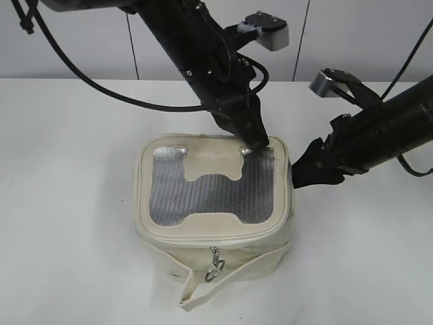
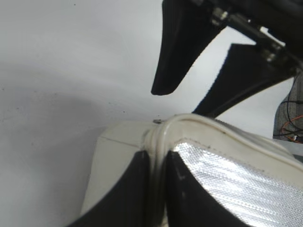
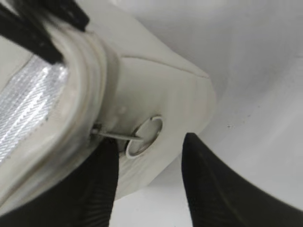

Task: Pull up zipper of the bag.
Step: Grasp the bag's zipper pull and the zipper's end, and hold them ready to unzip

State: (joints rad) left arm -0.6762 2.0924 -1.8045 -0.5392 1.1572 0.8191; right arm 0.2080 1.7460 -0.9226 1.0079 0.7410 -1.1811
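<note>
Next, my right gripper backs off and pinches the ring pull's loose end [image 3: 158, 125], because the ring pull on the side of the bag sits off-centre in its open fingers.
The cream bag [image 1: 162, 233] stands mid-table with its grey mesh lid [image 1: 203, 196] up. The zipper [image 1: 223, 238] runs around the lid rim, and one silver ring pull [image 1: 214, 269] hangs at the front. My left gripper [image 1: 252, 142] is at the bag's back right corner. In the left wrist view it [image 2: 156, 158] is shut on the lid rim [image 2: 189, 120]. My right gripper [image 1: 299, 172] is at the bag's right side. In the right wrist view it [image 3: 147, 149] is open, with the second ring pull [image 3: 144, 137] lying between its fingers, close to the left finger.
A loose cream strap [image 1: 230, 279] hangs off the bag's front. The white table [image 1: 67, 203] lies around the bag. A pale wall [image 1: 81, 40] stands behind. The right gripper's open fingers show in the left wrist view [image 2: 203, 71].
</note>
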